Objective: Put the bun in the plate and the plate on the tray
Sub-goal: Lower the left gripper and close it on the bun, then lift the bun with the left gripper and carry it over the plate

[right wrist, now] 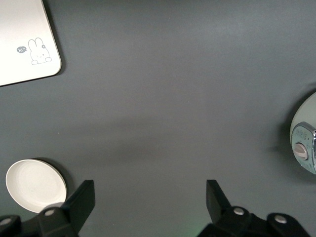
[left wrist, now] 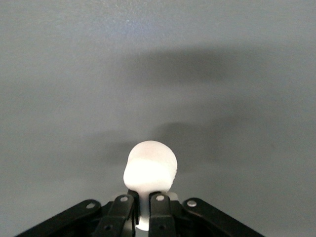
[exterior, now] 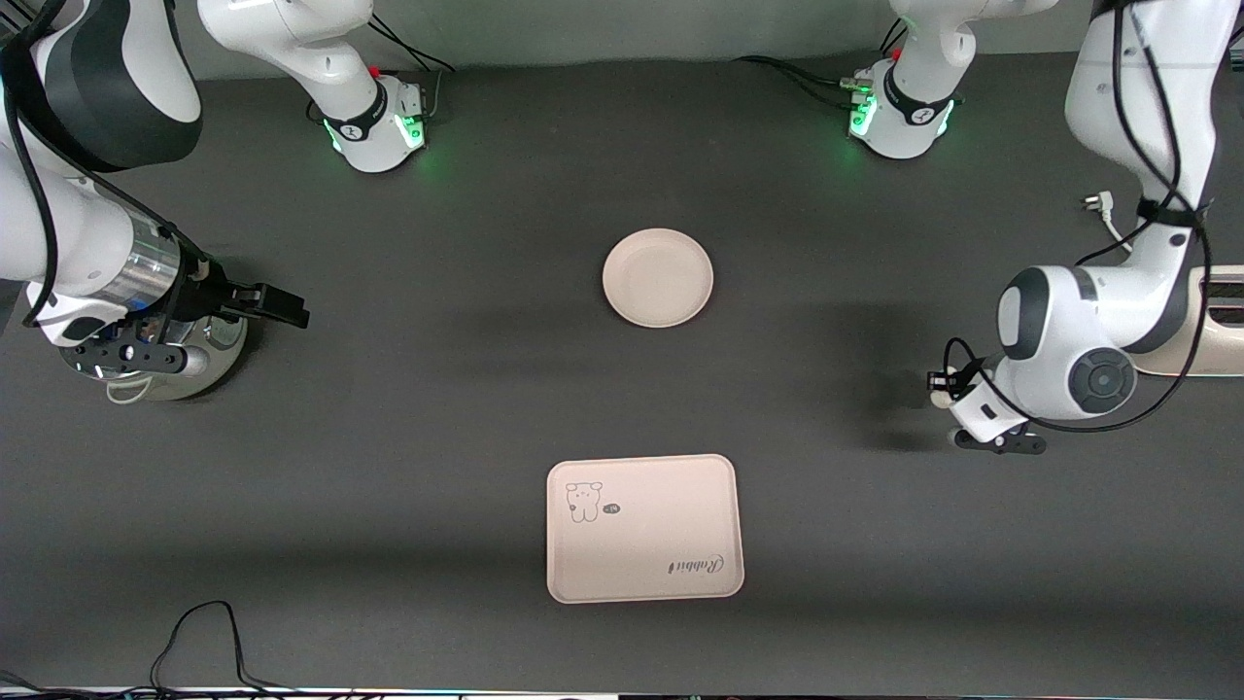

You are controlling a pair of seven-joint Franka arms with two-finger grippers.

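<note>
My left gripper is to release the bun near the middle of the empty round cream plate [exterior: 655, 282].
The bun [left wrist: 150, 168] is a small off-white lump gripped between my left gripper's [left wrist: 143, 197] fingers. In the front view the left gripper [exterior: 945, 401] holds the bun [exterior: 938, 398] above bare table toward the left arm's end. The round cream plate [exterior: 658, 277] lies empty at mid-table and also shows in the right wrist view [right wrist: 34, 185]. The cream tray [exterior: 643, 530] with the "Rabbit" script lies nearer the front camera than the plate, and one corner of it shows in the right wrist view [right wrist: 24, 44]. My right gripper [exterior: 284, 311] [right wrist: 150, 195] is open and empty at the right arm's end.
A round pale object with a metal fitting [exterior: 180, 374] [right wrist: 305, 143] sits under the right arm's wrist. A white plug and cable [exterior: 1098, 204] and a beige object [exterior: 1215, 335] lie at the left arm's end. A black cable [exterior: 194, 632] runs along the near edge.
</note>
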